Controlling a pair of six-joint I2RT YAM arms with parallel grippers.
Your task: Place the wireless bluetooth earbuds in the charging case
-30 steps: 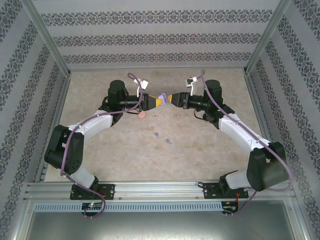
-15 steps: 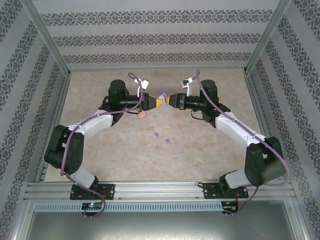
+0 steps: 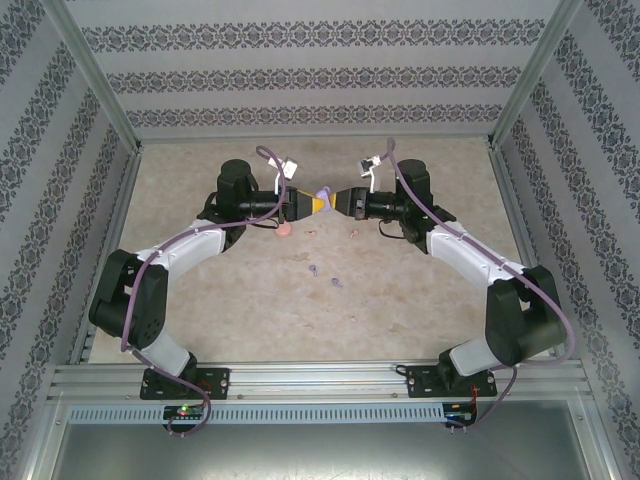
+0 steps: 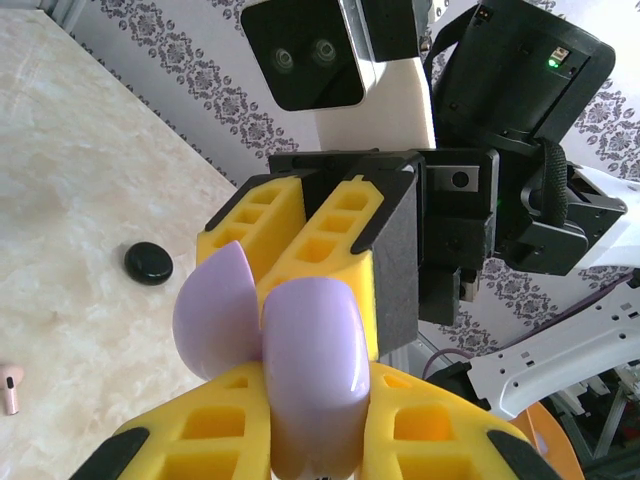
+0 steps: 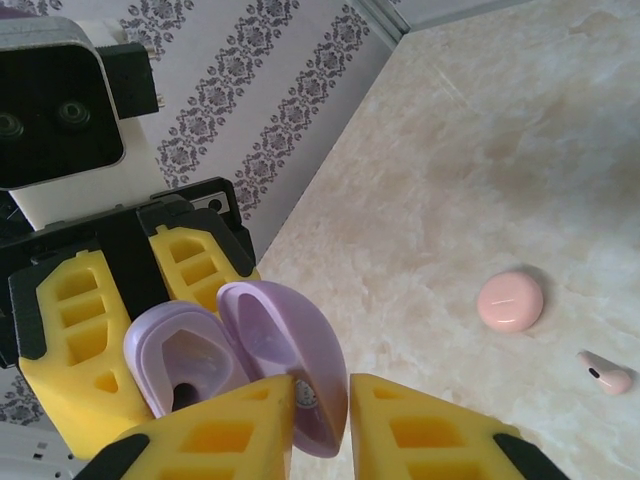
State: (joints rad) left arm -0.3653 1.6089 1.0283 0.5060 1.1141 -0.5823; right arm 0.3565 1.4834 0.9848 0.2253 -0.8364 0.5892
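Observation:
Next, I turn the case upright by its lid point(image 5: 288, 325) with my right gripper before my left gripper takes the case's body again, because the case's sockets face my right gripper.
A purple charging case point(image 3: 323, 193) hangs in mid-air between both arms, its lid swung open. My left gripper point(image 4: 305, 400) is shut on the case's body point(image 4: 315, 370). Coming from the opposite side, my right gripper point(image 5: 320, 400) has its yellow fingers closed on the lid point(image 5: 290, 340), and the hollow body point(image 5: 180, 360) shows beside it. No earbud sits in the case. Two purple earbuds point(image 3: 313, 269) point(image 3: 336, 283) lie on the table nearer the arm bases. A pale pink earbud point(image 5: 607, 373) lies by the pink case point(image 5: 511, 300).
A closed pink case point(image 3: 285, 230) rests on the table under the left gripper. A closed black case point(image 4: 148, 263) lies under the right arm. Another pink earbud point(image 4: 10, 388) lies on the marble surface. Metal frame rails border the table.
The right gripper has moved left up to the case and its fingers have narrowed onto the lid. The left arm has held still with the case.

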